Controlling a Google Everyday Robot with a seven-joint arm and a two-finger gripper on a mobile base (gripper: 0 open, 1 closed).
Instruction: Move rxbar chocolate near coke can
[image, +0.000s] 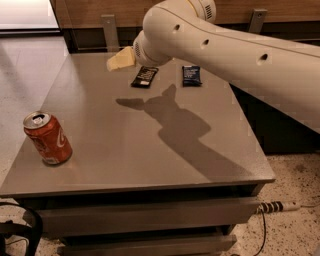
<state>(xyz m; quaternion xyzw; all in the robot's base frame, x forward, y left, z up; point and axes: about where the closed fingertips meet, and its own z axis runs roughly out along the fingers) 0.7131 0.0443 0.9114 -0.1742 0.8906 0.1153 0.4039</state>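
The black bar lies beside the dark blue wrapped bar. My gripper needs to close on the middle of the rxbar chocolate (145, 76), that black bar.
The rxbar chocolate (144, 77), a flat bar in a black wrapper, lies at the far middle of the grey table (130, 150). The coke can (47, 138), red with a silver top, stands upright near the table's front left corner. My gripper (120, 59) shows only as a pale yellowish tip at the end of the white arm, held above the far part of the table, just left of and behind the black bar. The arm hides the rest of the gripper.
A dark blue wrapped bar (191, 75) lies to the right of the black bar. The white arm (225, 50) crosses in from the upper right and casts a shadow on the table's middle. A power strip (277, 206) and cables lie on the floor.
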